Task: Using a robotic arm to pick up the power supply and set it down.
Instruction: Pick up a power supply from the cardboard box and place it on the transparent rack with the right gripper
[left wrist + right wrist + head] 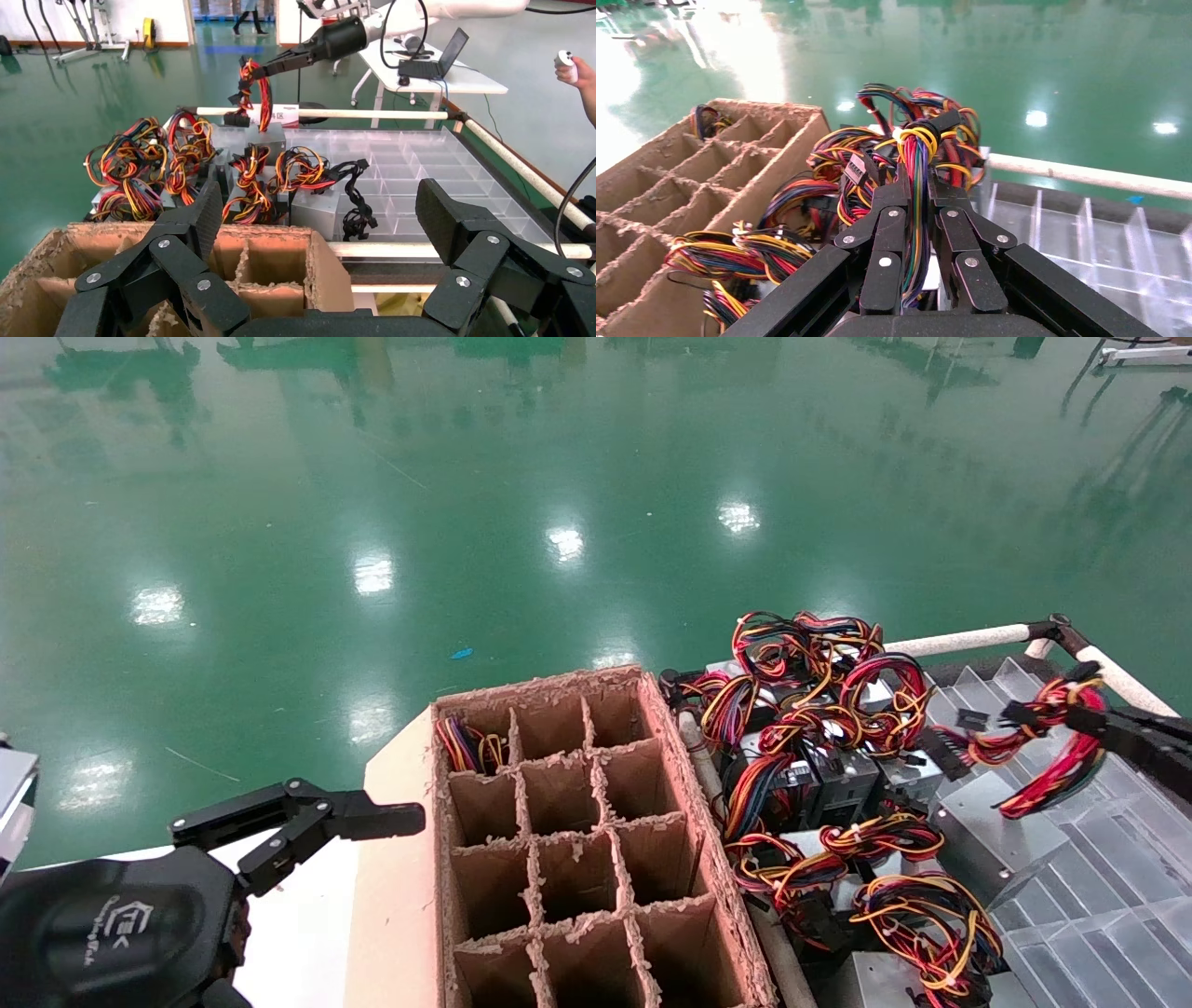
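Note:
The robot's right gripper should release the wire bundle on the clear tray (1004, 782), against the heap of power supplies.
My right gripper (1097, 727) hangs over the clear tray at the right, shut on a bundle of red, yellow and black wires (1057, 761) with black connectors. In the right wrist view that wire bundle (916, 151) runs between the closed fingers (895, 200) and also shows some blue and purple strands. It droops toward a silver-grey power supply (989, 840) lying tilted on the tray. From the left wrist view, the right gripper (270, 69) holds the bundle (254, 95) above the heap. My left gripper (307, 823) stays open and empty beside the cardboard box.
A cardboard box with divider cells (559, 845) stands in front; one far cell holds wires (466, 747). A heap of power supplies with tangled wires (819, 747) lies between it and the clear compartment tray (1099, 905). A white padded rail (959, 641) borders the back.

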Robot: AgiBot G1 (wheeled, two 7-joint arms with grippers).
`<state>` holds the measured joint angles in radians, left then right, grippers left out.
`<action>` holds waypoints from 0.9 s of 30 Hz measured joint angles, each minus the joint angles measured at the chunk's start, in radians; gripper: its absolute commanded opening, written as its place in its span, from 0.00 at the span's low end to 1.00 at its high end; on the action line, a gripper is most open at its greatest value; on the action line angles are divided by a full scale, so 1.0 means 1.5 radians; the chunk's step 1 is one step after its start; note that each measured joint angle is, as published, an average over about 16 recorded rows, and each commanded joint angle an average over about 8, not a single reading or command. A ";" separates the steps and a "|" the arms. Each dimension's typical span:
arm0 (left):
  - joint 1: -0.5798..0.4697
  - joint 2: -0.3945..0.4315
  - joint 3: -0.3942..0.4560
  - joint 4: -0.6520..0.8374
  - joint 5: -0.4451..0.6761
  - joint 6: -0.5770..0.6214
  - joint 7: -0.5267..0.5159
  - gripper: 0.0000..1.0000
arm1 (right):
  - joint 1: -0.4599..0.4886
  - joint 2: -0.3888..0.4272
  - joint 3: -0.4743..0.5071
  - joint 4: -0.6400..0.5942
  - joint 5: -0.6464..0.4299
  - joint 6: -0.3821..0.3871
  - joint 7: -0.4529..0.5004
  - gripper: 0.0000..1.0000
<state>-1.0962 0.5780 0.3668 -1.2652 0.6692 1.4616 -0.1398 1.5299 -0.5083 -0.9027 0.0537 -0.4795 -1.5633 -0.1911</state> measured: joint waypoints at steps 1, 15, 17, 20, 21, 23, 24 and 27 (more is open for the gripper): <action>0.000 0.000 0.000 0.000 0.000 0.000 0.000 1.00 | -0.004 -0.003 0.002 0.000 0.003 0.000 0.002 0.00; 0.000 0.000 0.000 0.000 0.000 0.000 0.000 1.00 | -0.069 -0.027 0.030 -0.015 0.050 0.002 0.025 0.00; 0.000 0.000 0.000 0.000 0.000 0.000 0.000 1.00 | -0.081 -0.028 0.037 -0.019 0.060 0.001 0.026 0.00; 0.000 0.000 0.000 0.000 0.000 0.000 0.000 1.00 | -0.101 -0.028 0.048 -0.024 0.076 -0.001 0.026 0.00; 0.000 0.000 0.000 0.000 0.000 0.000 0.000 1.00 | -0.108 -0.027 0.052 -0.026 0.082 -0.002 0.027 0.00; 0.000 0.000 0.000 0.000 0.000 0.000 0.000 1.00 | -0.122 -0.026 0.059 -0.029 0.093 -0.003 0.026 0.00; 0.000 0.000 0.000 0.000 0.000 0.000 0.000 1.00 | -0.130 -0.025 0.063 -0.029 0.099 -0.004 0.026 0.00; 0.000 0.000 0.000 0.000 0.000 0.000 0.000 1.00 | -0.151 -0.023 0.074 -0.031 0.114 -0.005 0.026 0.00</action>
<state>-1.0963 0.5779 0.3671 -1.2652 0.6690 1.4615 -0.1397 1.3028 -0.5434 -0.7917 0.0069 -0.3081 -1.5702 -0.1519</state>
